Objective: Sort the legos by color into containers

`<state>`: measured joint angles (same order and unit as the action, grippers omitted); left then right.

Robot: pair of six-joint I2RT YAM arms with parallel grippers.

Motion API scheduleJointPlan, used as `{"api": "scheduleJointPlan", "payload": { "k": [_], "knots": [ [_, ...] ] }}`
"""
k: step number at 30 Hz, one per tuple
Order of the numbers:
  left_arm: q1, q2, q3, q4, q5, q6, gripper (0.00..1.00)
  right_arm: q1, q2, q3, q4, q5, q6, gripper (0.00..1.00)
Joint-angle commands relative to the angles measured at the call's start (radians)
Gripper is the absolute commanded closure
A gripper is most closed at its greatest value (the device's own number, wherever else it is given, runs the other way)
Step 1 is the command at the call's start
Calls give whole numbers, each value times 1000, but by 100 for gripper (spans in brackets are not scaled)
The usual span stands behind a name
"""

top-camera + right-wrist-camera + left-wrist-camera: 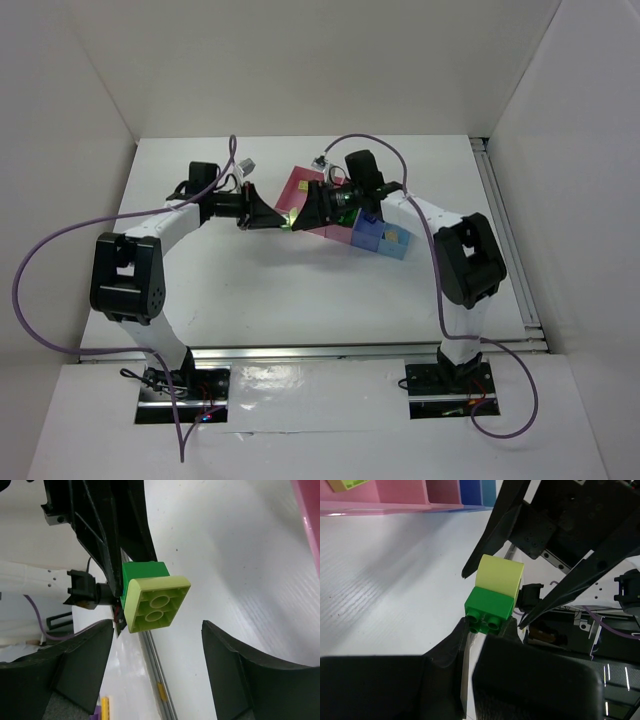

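I should release the dark green lego, now held above the table, from my left gripper among the green legos in the magenta bin (pixel 342 212).
My left gripper (pixel 487 626) is shut on a dark green lego (pixel 489 606) that has a lime-yellow lego (pixel 499 575) stuck to its far end. It holds the pair above the table. My right gripper (pixel 157 628) is open, its fingers (pixel 85 665) on either side of the lime-yellow lego (pixel 155 602) without touching it. In the top view the two grippers (pixel 272 217) (pixel 310 210) meet nose to nose beside the containers, with the brick pair (pixel 290 221) between them. Another lime-yellow lego (pixel 347 484) lies in the pink bin (pixel 395 500).
The row of bins runs diagonally behind the right gripper: pink (pixel 300 185), magenta (pixel 340 237), blue (pixel 368 233) and light blue (pixel 400 245), which holds a pale brick. White walls enclose the table. A metal rail (pixel 505 240) runs along its right edge.
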<state>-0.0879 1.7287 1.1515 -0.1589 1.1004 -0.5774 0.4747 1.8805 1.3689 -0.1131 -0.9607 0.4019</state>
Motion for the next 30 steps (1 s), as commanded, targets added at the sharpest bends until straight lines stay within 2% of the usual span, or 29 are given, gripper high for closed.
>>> {"api": "scheduleJointPlan", "payload": {
  "k": [1,5,8,10,11,15,21,23,30],
  "knots": [
    [2,-47,-4,70,65,11,100,16,11,36,76,-72,14,22],
    [2,-47,-4,68,99,8,100,16,34,10,231,-174,124,25],
    [2,-47,-4,53,108,19,100,16,43,-2,282,-184,163,34],
    [2,-47,-4,53,99,19,100,16,43,-2,282,-184,163,45],
    [2,-47,-4,53,99,19,100,16,43,-2,294,-184,175,54],
    [2,-47,-4,44,78,19,100,16,43,-2,294,-171,175,79],
    [27,-57,-36,67,41,-16,100,-13,22,-34,263,-96,164,80],
    [51,-57,-45,76,41,-30,100,-22,13,-34,196,-14,138,81],
    [60,-66,-58,27,-68,-30,100,-22,28,21,185,157,153,81]
  ]
}}
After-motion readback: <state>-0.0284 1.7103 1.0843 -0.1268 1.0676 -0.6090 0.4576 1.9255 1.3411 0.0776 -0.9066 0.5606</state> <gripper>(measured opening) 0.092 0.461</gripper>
